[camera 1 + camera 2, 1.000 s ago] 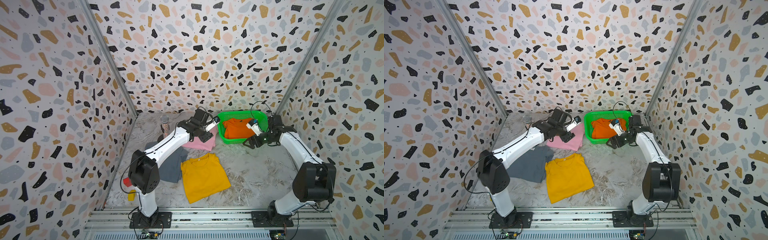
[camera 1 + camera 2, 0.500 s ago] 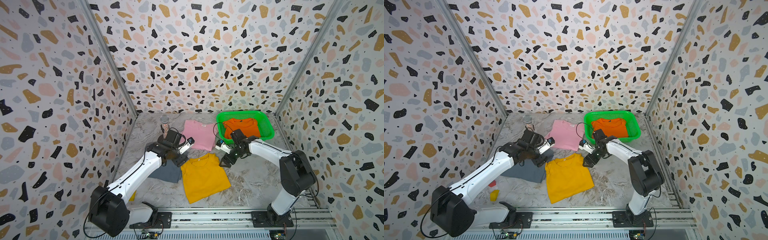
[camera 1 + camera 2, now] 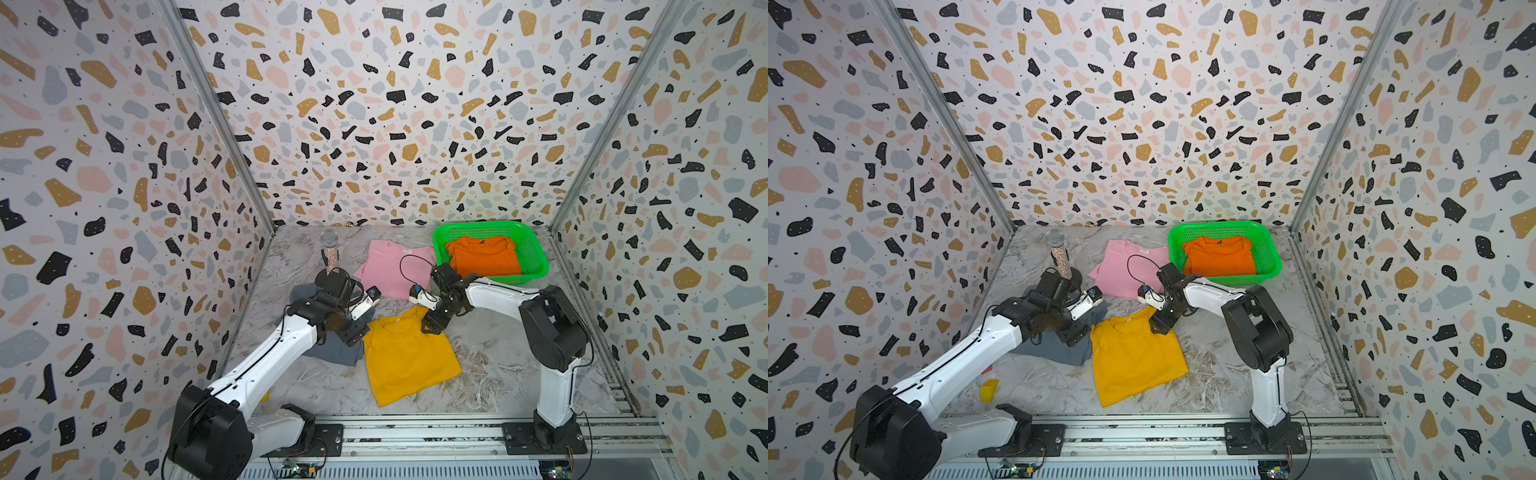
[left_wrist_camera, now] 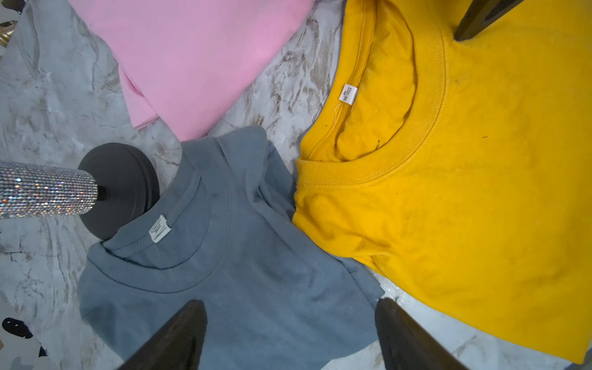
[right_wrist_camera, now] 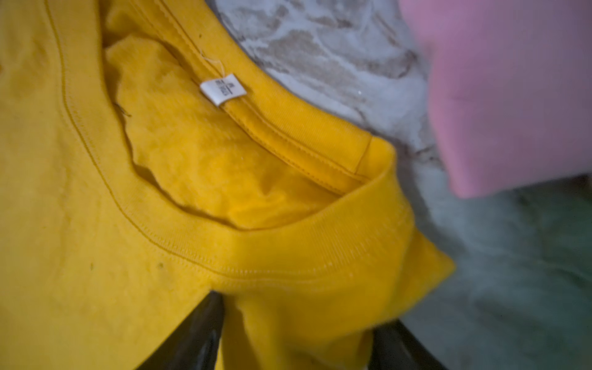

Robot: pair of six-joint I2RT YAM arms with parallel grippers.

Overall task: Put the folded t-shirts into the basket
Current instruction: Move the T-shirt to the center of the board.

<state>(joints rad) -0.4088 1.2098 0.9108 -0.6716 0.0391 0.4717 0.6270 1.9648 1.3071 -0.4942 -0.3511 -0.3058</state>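
Note:
The yellow shirt lies slanted, its edge over the grey-blue shirt, so my right gripper should draw the yellow shirt clear and square, then retake its shoulder corner (image 5: 299, 311).
The green basket (image 3: 441, 249) (image 3: 1177, 249) stands at the back right with the orange t-shirt (image 3: 486, 259) (image 3: 1221, 259) inside it. The pink t-shirt (image 3: 386, 270) (image 4: 192, 57), the mustard yellow t-shirt (image 3: 407, 357) (image 5: 96, 224) and the grey-blue t-shirt (image 3: 332, 351) (image 4: 240, 272) lie flat on the table. My left gripper (image 3: 353, 334) (image 4: 290, 323) hangs open over the grey-blue shirt's edge beside the yellow one. My right gripper (image 3: 430, 326) (image 5: 298, 330) is down on the yellow shirt's shoulder corner by the collar, jaws apart, with cloth bunched between them.
A glittery microphone (image 3: 329, 249) (image 4: 48, 189) on a round black base stands just behind the grey-blue shirt, close to my left arm. A small yellow block (image 3: 989, 390) lies near the front left. Speckled walls close in three sides, and a metal rail runs along the front.
Both arms have come forward from the basket and pink shirt. The left now hovers over the grey-blue shirt. The right has dropped onto the yellow shirt's corner.

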